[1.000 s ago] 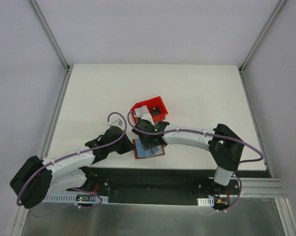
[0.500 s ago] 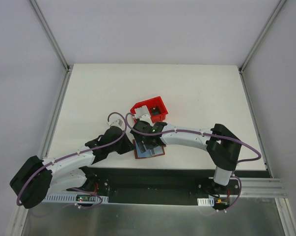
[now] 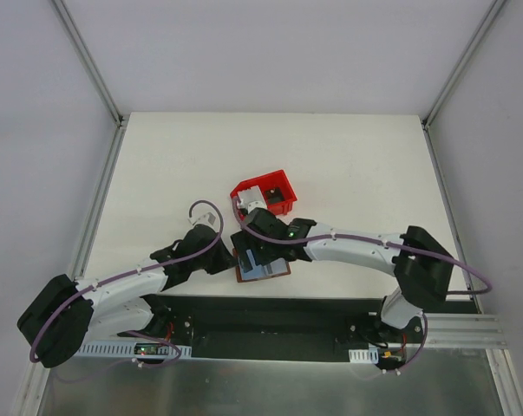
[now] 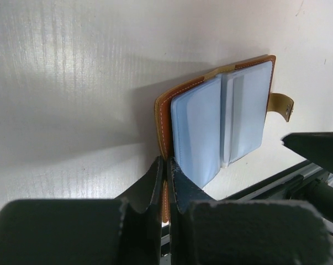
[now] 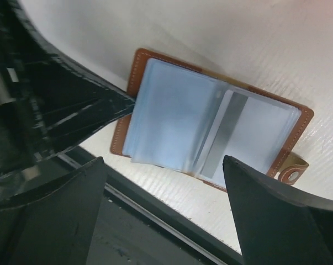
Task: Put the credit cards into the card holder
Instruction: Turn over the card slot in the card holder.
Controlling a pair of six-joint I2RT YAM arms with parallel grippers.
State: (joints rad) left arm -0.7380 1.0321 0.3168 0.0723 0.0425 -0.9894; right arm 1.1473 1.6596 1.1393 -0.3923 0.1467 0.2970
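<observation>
The credit card's top edge (image 3: 263, 193), between the white cards and the black card in the red bin, is the next place my right gripper will go to and close on.
The brown card holder (image 3: 275, 269) lies open near the table's front edge, its pale blue sleeves (image 5: 172, 116) fanned out. One credit card shows as a grey strip (image 5: 226, 130) tucked in a sleeve by the fold; any other cards are hidden. My left gripper (image 4: 167, 161) is shut on the holder's brown left edge (image 4: 162, 118), seen from above at the holder's left side (image 3: 229, 260). My right gripper (image 5: 163, 160) hangs just above the holder (image 4: 196, 132) with its jaws wide open and nothing between them. From above, the right gripper (image 3: 259, 251) covers the holder's upper half.
A red plastic bin (image 3: 248, 186) stands just behind the right wrist, with dark and white items inside. The black table edge and rail (image 5: 155, 221) run right below the holder. Open white tabletop (image 3: 348, 165) spreads behind and to both sides.
My right gripper's jaws have opened wide over the holder, and the right arm's elbow has swung to the right. The left gripper has kept its hold and place.
</observation>
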